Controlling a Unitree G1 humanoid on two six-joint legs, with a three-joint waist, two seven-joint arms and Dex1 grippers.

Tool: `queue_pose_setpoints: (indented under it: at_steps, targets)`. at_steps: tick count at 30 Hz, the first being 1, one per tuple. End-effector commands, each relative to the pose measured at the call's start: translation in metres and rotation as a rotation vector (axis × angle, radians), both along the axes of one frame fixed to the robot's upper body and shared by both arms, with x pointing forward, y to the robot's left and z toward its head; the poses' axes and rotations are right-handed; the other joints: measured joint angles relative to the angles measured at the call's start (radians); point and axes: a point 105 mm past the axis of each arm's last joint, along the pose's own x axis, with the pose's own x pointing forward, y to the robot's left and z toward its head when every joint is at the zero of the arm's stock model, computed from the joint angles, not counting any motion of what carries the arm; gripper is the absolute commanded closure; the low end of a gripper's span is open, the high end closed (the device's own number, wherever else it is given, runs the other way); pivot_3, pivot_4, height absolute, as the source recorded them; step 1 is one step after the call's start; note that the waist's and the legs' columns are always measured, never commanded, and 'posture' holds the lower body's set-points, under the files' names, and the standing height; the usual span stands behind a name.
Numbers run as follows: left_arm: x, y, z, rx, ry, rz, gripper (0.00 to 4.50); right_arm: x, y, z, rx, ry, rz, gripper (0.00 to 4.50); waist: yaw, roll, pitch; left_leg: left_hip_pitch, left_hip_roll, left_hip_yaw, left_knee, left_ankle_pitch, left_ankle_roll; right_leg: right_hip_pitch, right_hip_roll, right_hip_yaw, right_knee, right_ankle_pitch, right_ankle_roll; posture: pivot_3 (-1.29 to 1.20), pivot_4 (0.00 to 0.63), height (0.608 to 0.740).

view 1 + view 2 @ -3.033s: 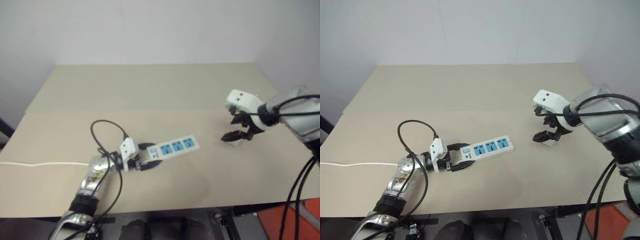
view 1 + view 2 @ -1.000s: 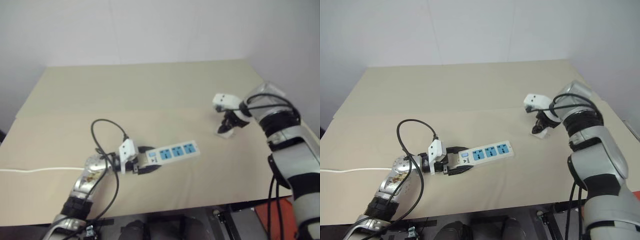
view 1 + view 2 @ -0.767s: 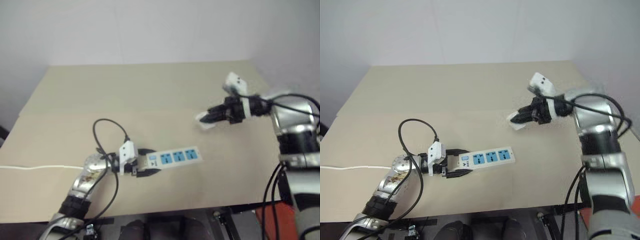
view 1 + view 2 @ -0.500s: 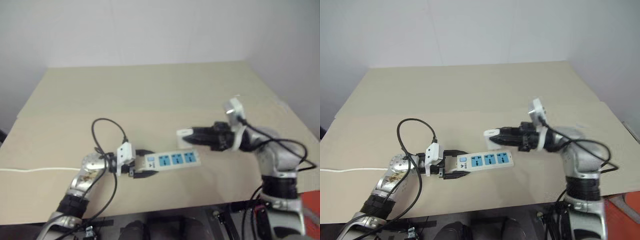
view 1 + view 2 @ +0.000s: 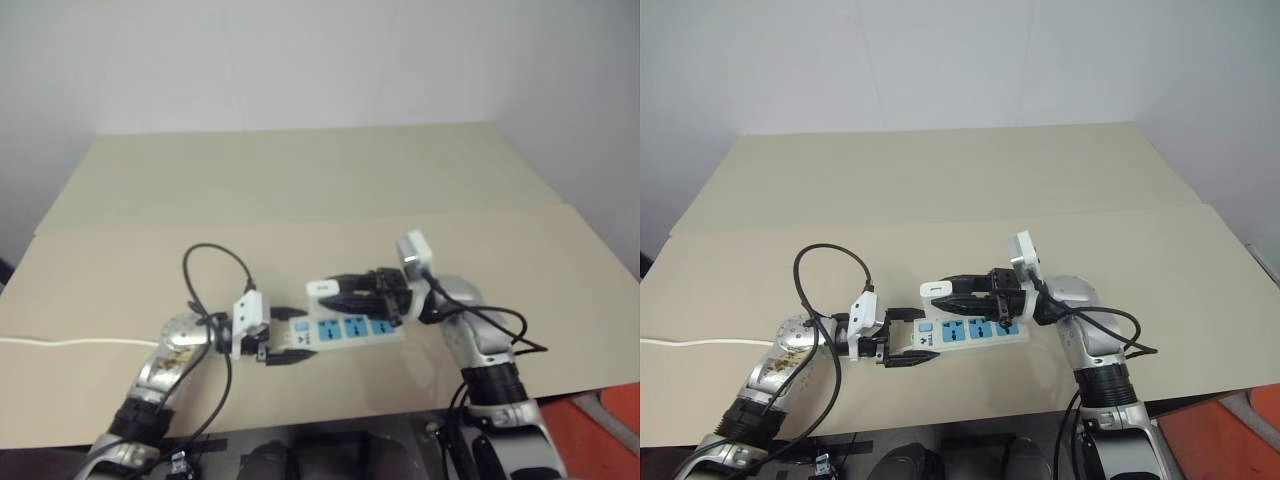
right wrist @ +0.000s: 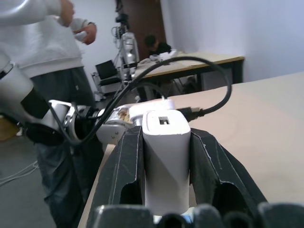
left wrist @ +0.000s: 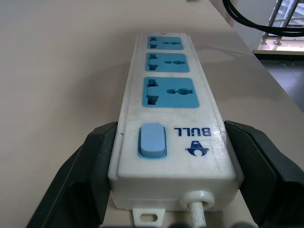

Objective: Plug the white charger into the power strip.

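Observation:
My right gripper needs to release the white charger in the blue socket [image 5: 329, 324] nearest the power strip's switch.
The power strip [image 5: 352, 328] lies flat on the tan table [image 5: 300, 190], a white bar with three blue sockets. My left gripper [image 7: 171, 142] is shut on its switch end, one black finger [image 7: 90, 166] on each long side. The white charger [image 5: 937, 290] hangs just above the strip's switch end, apart from it. It is clamped between the fingers [image 6: 128, 171] of my right gripper [image 5: 958, 290], which points level toward my left. In the right wrist view the charger [image 6: 166, 152] stands upright between the two pads.
The strip's thin white cord [image 5: 70, 343] runs off the table's left edge. A black cable loop [image 5: 215, 265] rises from my left arm. A person in a grey top [image 6: 38, 33] stands beyond the table, with desks behind.
My right gripper has swung in from the table's right side toward the left and turned level, carrying the charger to just above the strip. The left gripper has kept its hold.

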Motion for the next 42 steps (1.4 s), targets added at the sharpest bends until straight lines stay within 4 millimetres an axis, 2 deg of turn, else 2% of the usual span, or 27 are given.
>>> queue_pose_setpoints:
  at_steps: [1,12,28,42]
  targets:
    - [-0.005,-0.003,-0.005,0.037,0.011,-0.025,1.25,0.001,0.004,0.003,0.004,-0.084,0.013,3.4,0.0,0.0,0.0,0.0,0.0,0.0,0.0,0.0,0.0,0.0,0.0,0.0,0.0,0.0,0.0,0.0,0.15,0.74]
    - [-0.004,-0.001,-0.004,0.04,0.011,-0.01,1.25,0.014,0.001,-0.025,-0.053,-0.07,-0.03,3.4,0.0,0.0,0.0,0.0,0.0,0.0,0.0,0.0,0.0,0.0,0.0,0.0,0.0,0.0,0.0,0.0,0.15,0.74]
    - [-0.001,0.002,-0.004,0.052,0.018,-0.015,1.25,0.02,-0.019,-0.042,-0.077,-0.083,-0.07,3.4,0.001,0.0,0.0,0.001,0.001,0.0,0.0,0.0,0.0,0.0,0.0,0.0,0.0,0.0,0.0,0.0,0.15,0.74]
    - [0.002,0.005,-0.006,0.067,0.019,-0.033,1.25,0.023,-0.021,-0.065,-0.158,-0.097,-0.043,3.4,-0.001,0.0,-0.001,0.004,0.001,0.001,0.0,0.0,0.0,0.003,0.0,0.001,0.0,0.0,0.0,0.0,0.15,0.74]
